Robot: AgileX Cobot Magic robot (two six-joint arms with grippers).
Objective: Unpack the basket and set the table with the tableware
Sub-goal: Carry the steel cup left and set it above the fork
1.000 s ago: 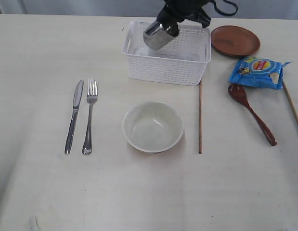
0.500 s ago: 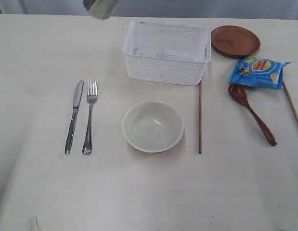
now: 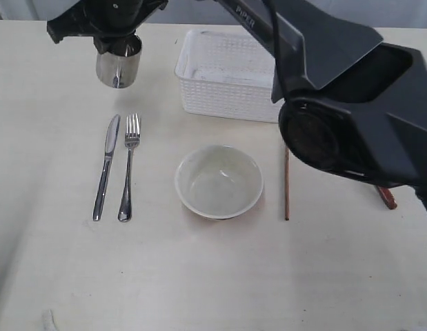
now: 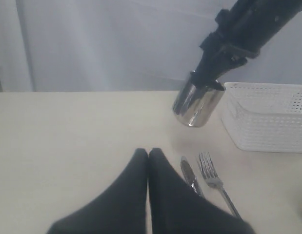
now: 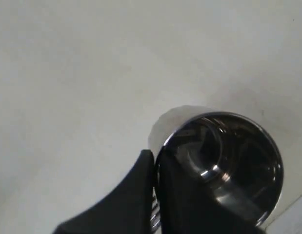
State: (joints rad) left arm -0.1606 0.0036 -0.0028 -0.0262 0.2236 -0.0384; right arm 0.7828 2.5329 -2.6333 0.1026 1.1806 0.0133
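Note:
I need to use my right gripper to set the small steel cup down on the table (image 3: 134, 93), at a spot just beyond the teeth of the fork.
My right gripper (image 3: 117, 40) reaches across to the far left of the table (image 3: 199, 283) and is shut on the rim of the small steel cup (image 3: 118, 64). The cup (image 4: 197, 103) hangs slightly tilted above the tabletop, beyond the knife (image 3: 106, 169) and fork (image 3: 129, 169). One finger is inside the cup (image 5: 224, 156), the other outside. The white basket (image 3: 239, 89) looks empty. The off-white bowl (image 3: 219, 181) sits at centre, with one chopstick (image 3: 287, 186) to its right. My left gripper (image 4: 148, 152) is shut on nothing, well above the table.
The black right arm (image 3: 337, 117) spans the right half of the exterior view and hides the plate, the chip bag, most of the spoon and the second chopstick. Only the spoon's handle end (image 3: 387, 198) shows. A pale wall stands behind the table's far edge.
The right gripper has carried the steel cup from over the basket to the far left and holds it over the table beyond the knife and fork. The right arm now covers the right-side objects.

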